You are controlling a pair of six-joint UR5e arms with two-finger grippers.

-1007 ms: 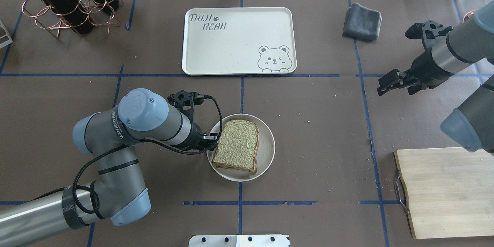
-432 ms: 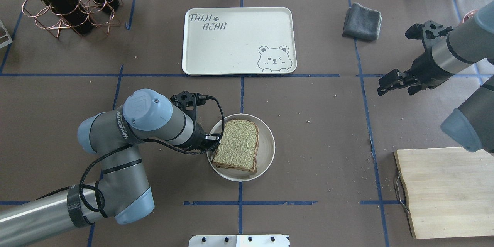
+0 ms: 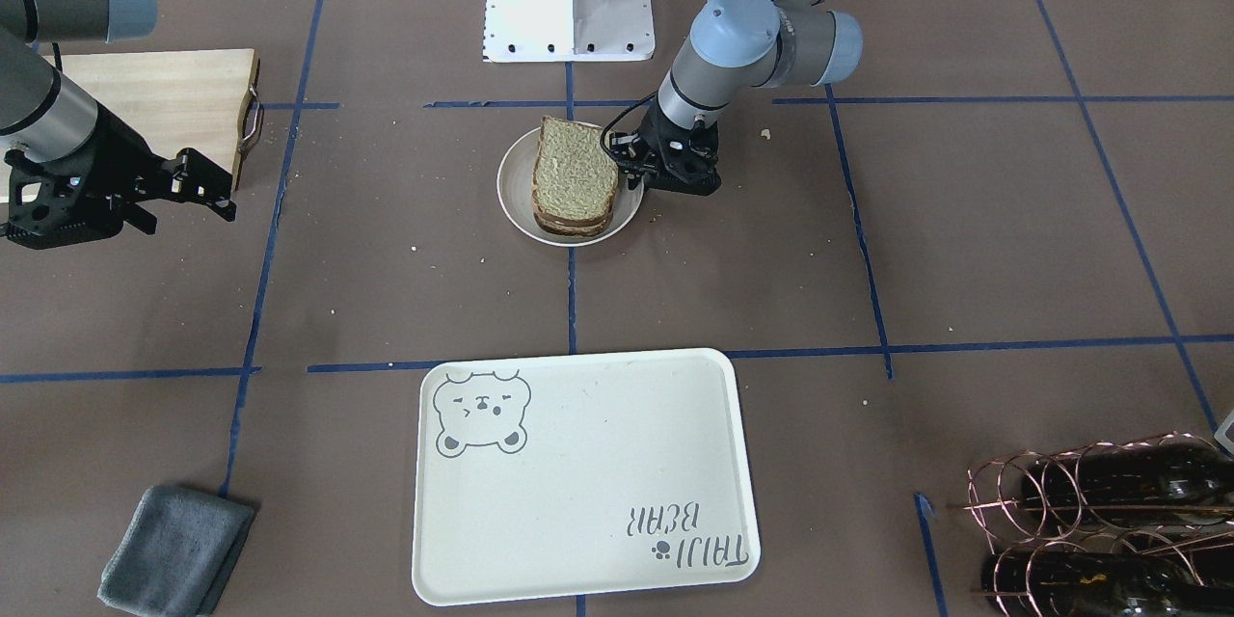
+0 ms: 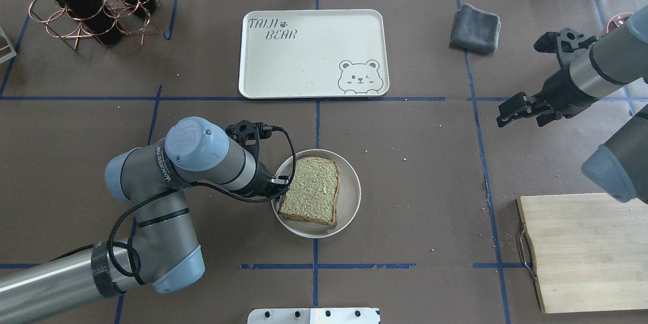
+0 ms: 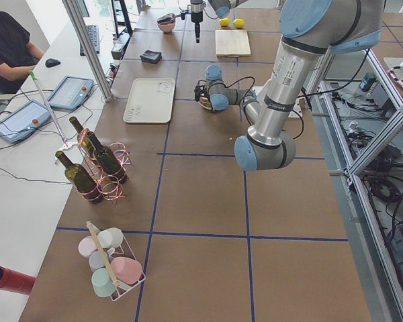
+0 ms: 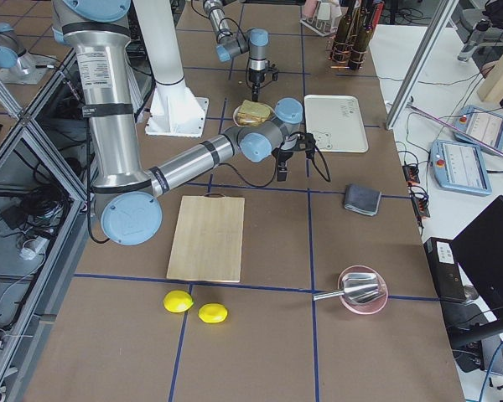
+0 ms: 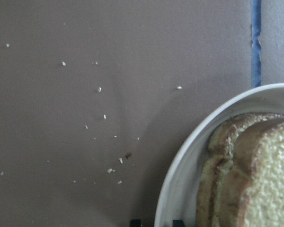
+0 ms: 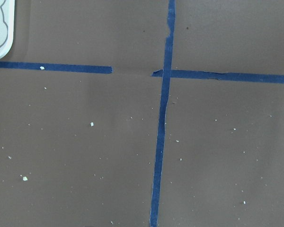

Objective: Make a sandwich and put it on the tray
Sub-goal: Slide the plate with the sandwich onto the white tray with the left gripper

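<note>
Next, I release the plate from my left gripper in the middle of the tray [image 3: 592,467], between the bear face and the lettering.
The sandwich [image 4: 311,190], two bread slices stacked with brown crusts, lies on a small round white plate [image 4: 352,197] at the table's middle. The egg is hidden. My left gripper [image 4: 281,183] is at the plate's left rim. In the left wrist view its fingertips [image 7: 135,222] stand close together, one on each side of the rim [image 7: 180,179], next to the sandwich [image 7: 260,175]. The tray [image 4: 304,61] lies empty farther out. My right gripper [image 4: 509,111] hovers open and empty over bare table at the right. In the front-facing view the sandwich [image 3: 574,178] lies beside the left gripper [image 3: 629,162].
A wooden cutting board [image 4: 587,250] lies at the near right. A grey cloth [image 4: 475,28] is at the far right and a copper wine rack with bottles [image 4: 86,0] at the far left. Crumbs dot the brown table cover.
My left arm's elbow has swung a little to the right, and the gripper has stayed at the plate's rim. The right gripper has drifted slightly right. The plate and sandwich have not moved.
</note>
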